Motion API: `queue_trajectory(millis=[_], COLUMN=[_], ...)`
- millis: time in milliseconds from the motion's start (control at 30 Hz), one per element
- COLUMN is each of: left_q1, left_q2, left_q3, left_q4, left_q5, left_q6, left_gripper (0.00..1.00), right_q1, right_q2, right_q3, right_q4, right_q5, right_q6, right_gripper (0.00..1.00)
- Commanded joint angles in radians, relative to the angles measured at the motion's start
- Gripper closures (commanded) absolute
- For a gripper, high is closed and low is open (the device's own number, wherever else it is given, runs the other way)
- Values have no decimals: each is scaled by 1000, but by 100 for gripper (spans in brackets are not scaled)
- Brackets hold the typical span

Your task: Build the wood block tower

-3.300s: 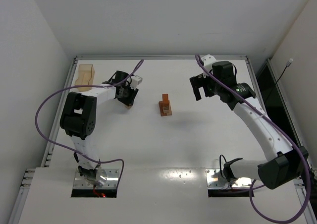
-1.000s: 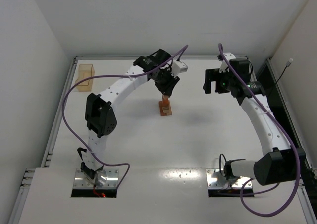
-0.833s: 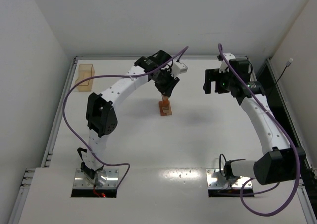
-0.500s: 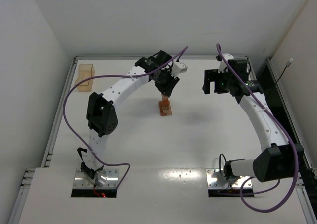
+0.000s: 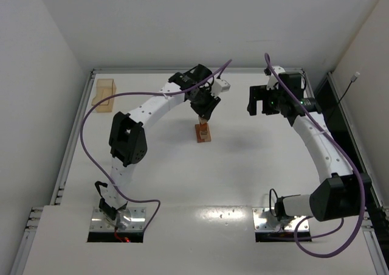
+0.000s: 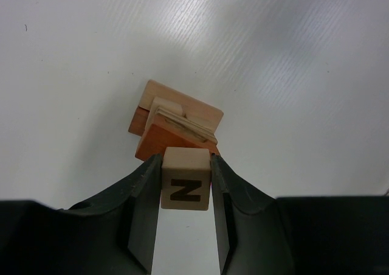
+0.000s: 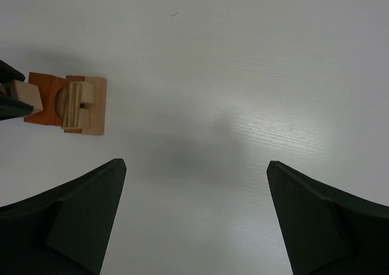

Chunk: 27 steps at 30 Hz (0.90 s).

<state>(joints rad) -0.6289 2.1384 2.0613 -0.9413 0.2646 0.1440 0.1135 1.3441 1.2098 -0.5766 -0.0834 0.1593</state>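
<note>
My left gripper will release the light tan cube on top of the wood block tower's reddish-brown arch [image 5: 202,121] [image 6: 186,176]. The cube is now just above the tower's top.
The wood block tower [image 5: 203,132] stands mid-table: a tan base plate, a reddish-brown arch and a tan piece stacked on it [image 6: 176,124], also at the left of the right wrist view [image 7: 68,104]. My left gripper [image 5: 205,112] hovers just behind and above the tower. It is shut on a light tan cube [image 6: 186,187] printed with a dark Z-like mark, pinched between both fingers. The cube hangs over the tower's near, reddish edge. To the right of the tower and apart from it, my right gripper [image 5: 259,108] is open wide [image 7: 196,162] with nothing between its fingers.
A translucent amber box [image 5: 104,92] sits at the back left corner of the table. A raised metal rim [image 5: 79,129] runs along the table's left, back and right sides. Purple cables loop off both arms.
Since the oldest frame, my left gripper has carried the cube from the back left to above the tower. Over the last second it only shifted slightly; the right gripper stays open.
</note>
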Motion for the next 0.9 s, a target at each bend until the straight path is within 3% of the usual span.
queue_trajectory(millis=[0,400,867], left_q1=[-8,-8,-8], left_q2=[-5,5,5], left_q3=[3,-6,-24], left_q4=[22,22,32], left_q5=[-4,-13,-22], left_q6=[-20,-20,-20], left_gripper=[100,100,89], right_q1=[-3,-3,-3], right_q2=[4,4,13], right_q3=[16,16,16], right_q4=[40,40,49], right_q5=[-21,-32,-41], right_q6=[6,6,6], right_gripper=[0,0,0])
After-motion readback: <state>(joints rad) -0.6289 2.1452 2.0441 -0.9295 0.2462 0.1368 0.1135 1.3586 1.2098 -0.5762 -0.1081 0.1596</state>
